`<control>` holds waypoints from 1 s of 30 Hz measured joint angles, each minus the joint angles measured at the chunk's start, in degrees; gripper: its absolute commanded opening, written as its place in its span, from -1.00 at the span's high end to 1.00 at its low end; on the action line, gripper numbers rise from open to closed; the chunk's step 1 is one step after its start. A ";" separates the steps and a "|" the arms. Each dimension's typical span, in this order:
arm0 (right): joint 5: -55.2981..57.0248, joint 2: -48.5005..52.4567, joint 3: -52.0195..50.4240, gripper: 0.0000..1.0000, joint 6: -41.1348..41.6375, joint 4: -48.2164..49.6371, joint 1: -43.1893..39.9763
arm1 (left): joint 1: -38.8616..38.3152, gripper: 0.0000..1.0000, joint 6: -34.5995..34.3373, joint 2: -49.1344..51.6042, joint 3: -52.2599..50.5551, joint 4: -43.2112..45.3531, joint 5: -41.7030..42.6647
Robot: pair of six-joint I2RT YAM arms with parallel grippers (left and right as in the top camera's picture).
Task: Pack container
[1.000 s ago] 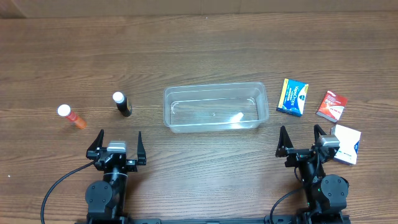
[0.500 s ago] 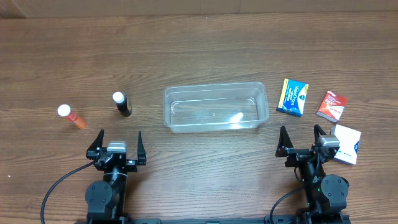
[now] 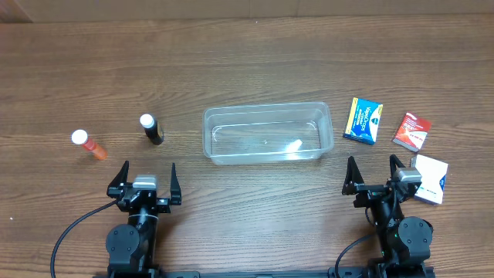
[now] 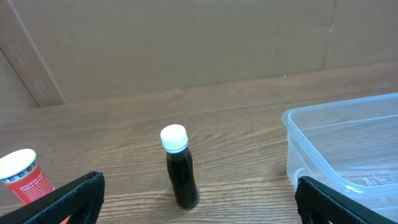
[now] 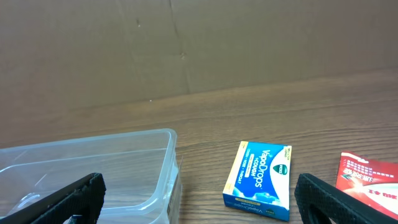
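The dark bottle is beside the clear plastic container. My left gripper goes to it next and closes on the bottle's white cap (image 3: 147, 120) (image 4: 174, 137).
The clear plastic container (image 3: 266, 133) sits empty at the table's centre; it also shows in the left wrist view (image 4: 348, 149) and the right wrist view (image 5: 93, 171). A dark bottle with a white cap (image 3: 151, 129) (image 4: 179, 165) and an orange bottle with a white cap (image 3: 89, 144) (image 4: 23, 176) stand left of it. A blue and yellow box (image 3: 363, 120) (image 5: 258, 179), a red box (image 3: 411, 130) (image 5: 370, 175) and a white and blue box (image 3: 429, 177) lie to its right. My left gripper (image 3: 144, 179) (image 4: 199, 202) and right gripper (image 3: 376, 174) (image 5: 199, 202) are open and empty near the front edge.
A brown cardboard wall (image 4: 186, 43) stands along the far edge of the wooden table (image 3: 247, 62). A black cable (image 3: 73, 228) runs from the left arm's base.
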 measured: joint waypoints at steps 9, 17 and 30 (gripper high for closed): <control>-0.02 0.00 0.00 -1.00 0.04 -0.02 0.00 | 0.00 -1.00 -0.42 0.00 0.00 0.00 0.00; -0.02 0.22 0.50 -1.00 0.70 -1.64 0.00 | 0.00 -1.00 -2.51 0.00 1.70 -2.05 -0.02; -0.09 23.19 22.08 -1.00 3.69 -11.58 0.00 | 0.00 -1.00 -9.07 19.47 26.56 -16.00 -1.31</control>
